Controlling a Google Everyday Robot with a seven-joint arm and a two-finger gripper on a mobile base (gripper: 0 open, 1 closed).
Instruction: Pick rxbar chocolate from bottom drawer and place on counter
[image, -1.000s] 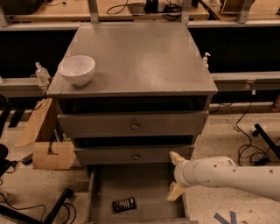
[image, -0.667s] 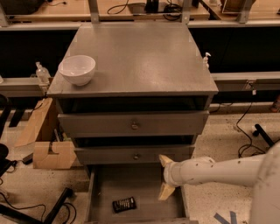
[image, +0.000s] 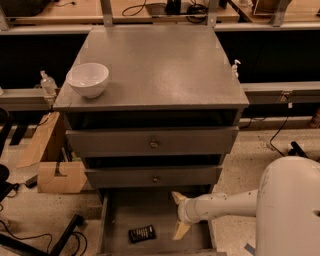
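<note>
The rxbar chocolate lies in the open bottom drawer, and my gripper will close on the middle of the rxbar chocolate (image: 142, 233).
The rxbar chocolate (image: 142, 233) is a small dark wrapped bar lying flat on the floor of the open bottom drawer (image: 124, 212), near its front left. My gripper (image: 179, 214) hangs over the drawer's right part, to the right of the bar and apart from it. Its two pale fingers are spread, one up near the drawer fronts, one down toward the drawer floor, with nothing between them. The counter (image: 160, 70) is the broad grey cabinet top above.
A white bowl (image: 87, 79) stands on the counter's front left corner. Two shut drawer fronts with round knobs (image: 154, 144) are above the open drawer. A cardboard box (image: 59, 176) and cables lie on the floor at left. My white arm (image: 290, 205) fills the lower right.
My gripper and arm have moved left over the open drawer, closer to the bar. The bar, bowl and drawer have not moved.
</note>
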